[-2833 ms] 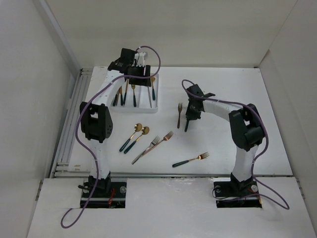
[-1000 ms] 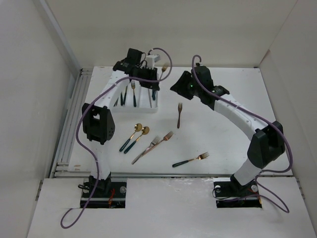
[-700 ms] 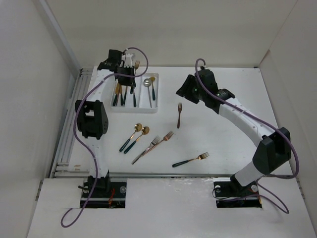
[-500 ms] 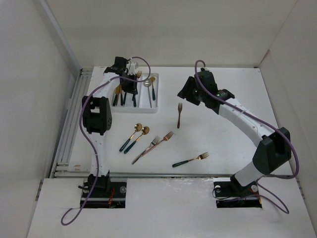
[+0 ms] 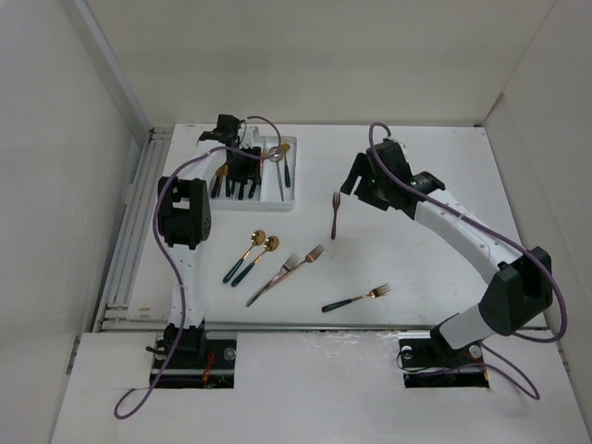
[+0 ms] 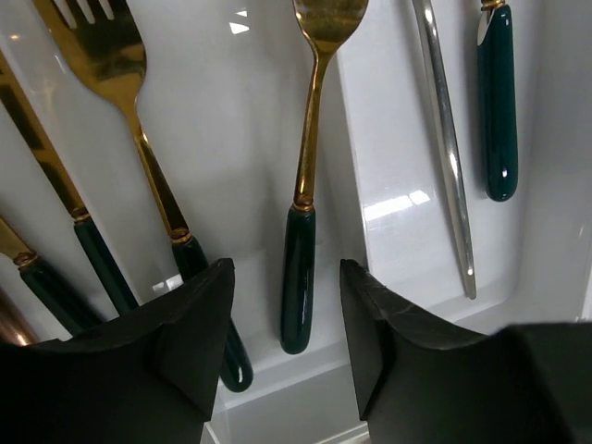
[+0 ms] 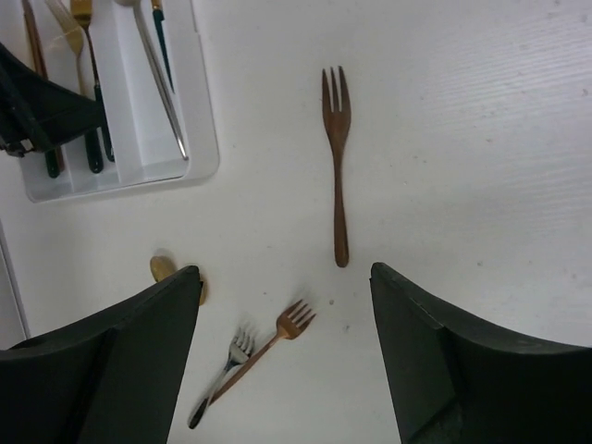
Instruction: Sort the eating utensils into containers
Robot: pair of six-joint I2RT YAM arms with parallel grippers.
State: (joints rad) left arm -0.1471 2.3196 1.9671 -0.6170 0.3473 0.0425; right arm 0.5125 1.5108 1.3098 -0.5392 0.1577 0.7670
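Observation:
The green-handled fork nearest the table's front edge is next for my right gripper, which should go to it and close on its green handle [image 5: 345,302], near the gold neck.
The white tray [image 5: 268,205] with three compartments sits at the back, left of centre. My left gripper [image 5: 242,166] hangs open over its near end. In the left wrist view a green-handled fork [image 6: 303,213] lies free in the middle compartment between the spread fingers [image 6: 190,347], beside another fork [image 6: 139,139]. A silver spoon's handle [image 6: 446,157] lies in the right compartment. My right gripper [image 5: 356,190] is open wide and empty above an all-copper fork [image 7: 338,166] on the table. That copper fork [image 5: 335,215] lies just right of the tray.
Two gold spoons with green handles [image 5: 250,256] lie left of centre. Two crossed forks [image 5: 285,275] lie beside them, and a green-handled fork [image 5: 356,299] lies nearer the front. White walls close in the table on three sides.
My left gripper came down to the tray's near end and opened, leaving the fork in the middle compartment. The right gripper drew back over the copper fork and opened wider.

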